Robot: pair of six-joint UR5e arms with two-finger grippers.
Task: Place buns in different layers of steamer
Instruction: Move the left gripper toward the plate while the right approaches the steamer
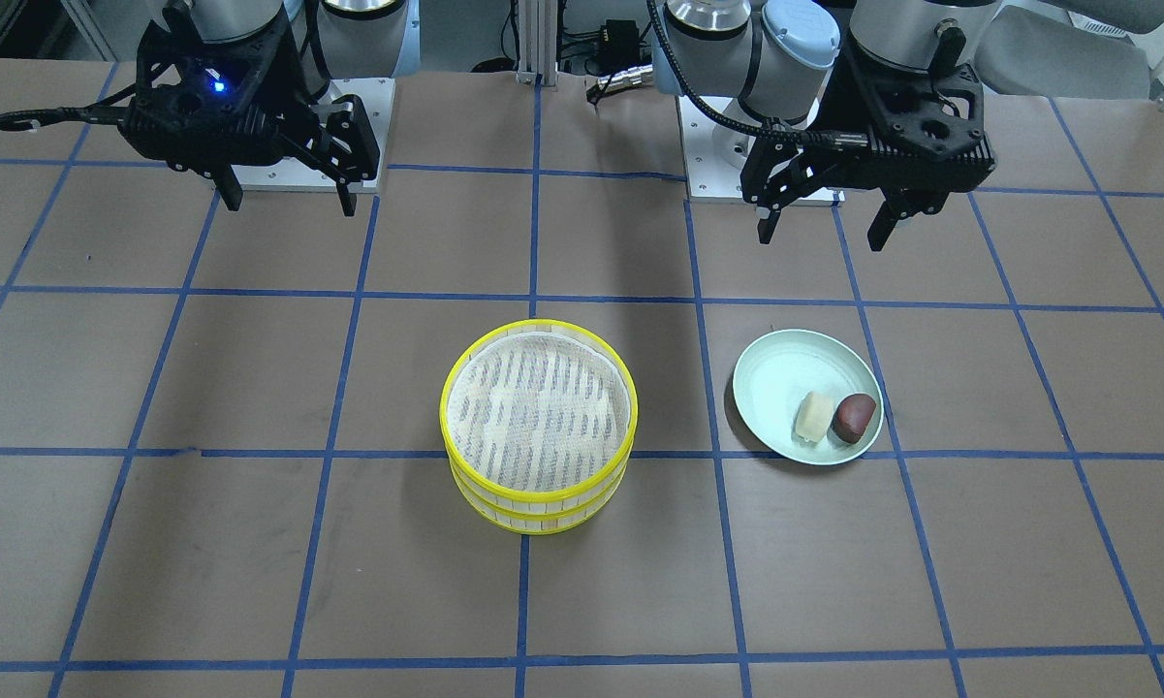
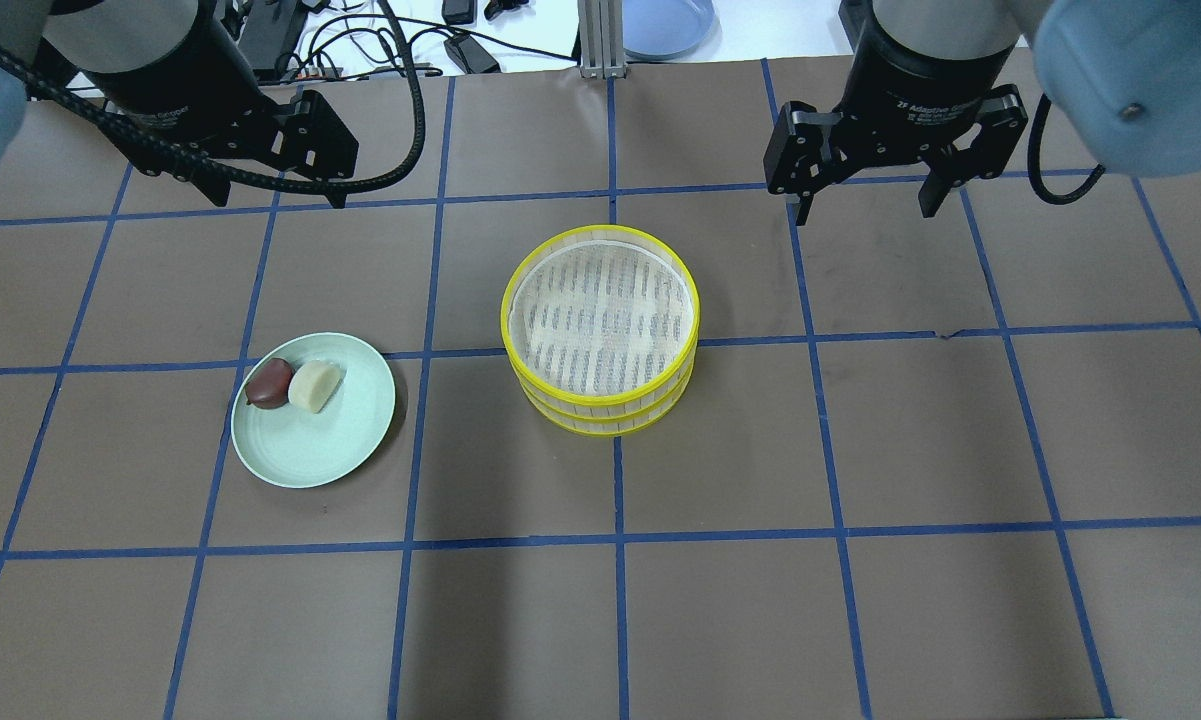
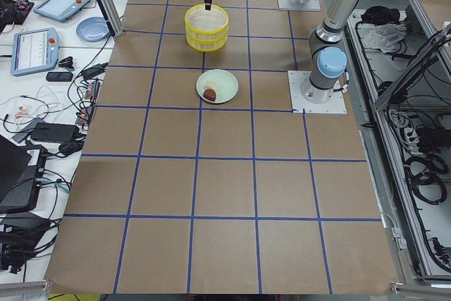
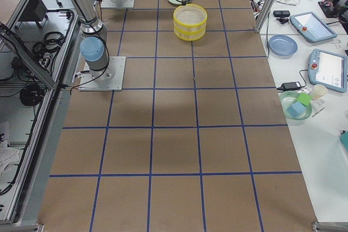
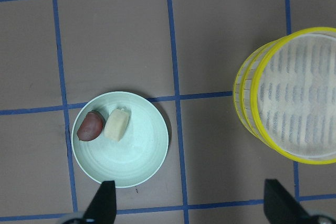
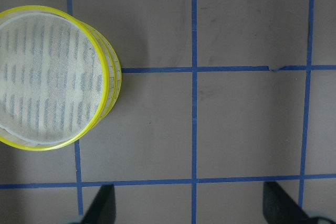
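Next, my right gripper grabs the top steamer layer's yellow rim (image 1: 444, 397) (image 6: 107, 86) at the side farthest from the pale green plate.
Two steamer layers are stacked at the table's middle, the top layer (image 1: 538, 407) (image 2: 600, 315) on the lower layer (image 1: 538, 519) (image 2: 605, 422). The top one's mesh floor is bare. The stack also shows in the left wrist view (image 5: 299, 98) and the right wrist view (image 6: 47, 77). The cream bun (image 1: 812, 417) (image 2: 315, 385) (image 5: 116, 125) and the reddish-brown bun (image 1: 854, 418) (image 2: 269, 382) (image 5: 90, 126) lie side by side on a pale green plate (image 1: 785, 373) (image 2: 310, 450). My left gripper (image 1: 824, 233) (image 5: 191, 203) hangs open and empty above the table behind the plate. My right gripper (image 1: 289, 206) (image 2: 865, 213) (image 6: 190, 203) hangs open and empty on the other side.
The brown table cover has a blue tape grid. The arms' white base plates (image 1: 717, 184) sit at the robot's edge. A side bench holds tablets (image 4: 329, 69), a blue plate (image 4: 283, 44) and cables beyond the table's far edge.
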